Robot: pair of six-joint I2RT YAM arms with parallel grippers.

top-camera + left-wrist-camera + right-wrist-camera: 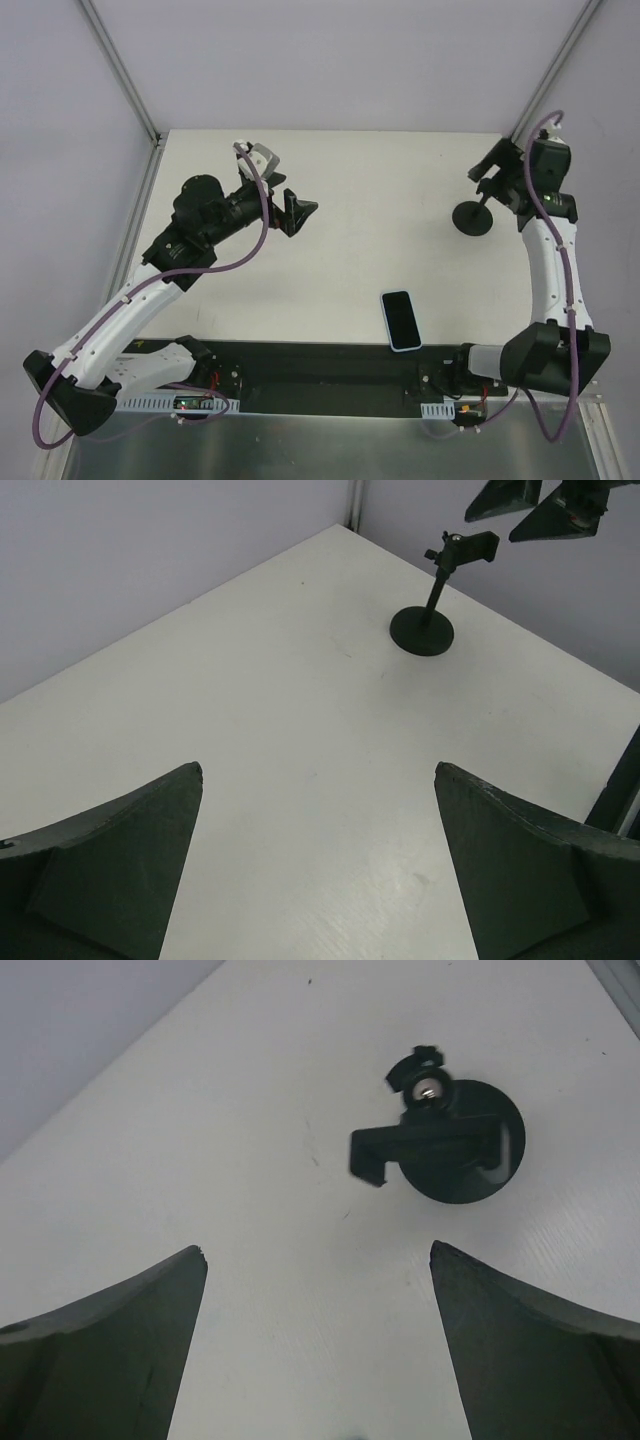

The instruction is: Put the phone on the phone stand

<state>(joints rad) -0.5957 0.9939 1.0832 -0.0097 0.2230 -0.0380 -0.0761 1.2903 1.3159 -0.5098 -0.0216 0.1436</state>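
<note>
The cradle's outer end (503, 194) (497, 1148) on the phone stand, the end that is farther from my left gripper, will be gripped by my right gripper as I close it there.
The phone (401, 320) lies flat, screen up, near the table's front edge, right of centre; neither wrist view shows it. The phone stand (472, 217) stands upright at the right rear, its cradle empty. It also shows in the left wrist view (423, 630) and, from above, in the right wrist view (455, 1145). My right gripper (489, 167) is open and empty, hovering just behind and above the stand; in its own view (318, 1250) the jaws stand wide apart. My left gripper (300, 212) is open and empty above the table's left middle, far from the phone, and points at the stand in its own view (318, 768).
The white table (350, 260) is bounded by pale walls and metal frame rails (140, 215) on the left and at the right rear corner. A black base strip (320, 365) with both arm bases runs along the near edge, just in front of the phone.
</note>
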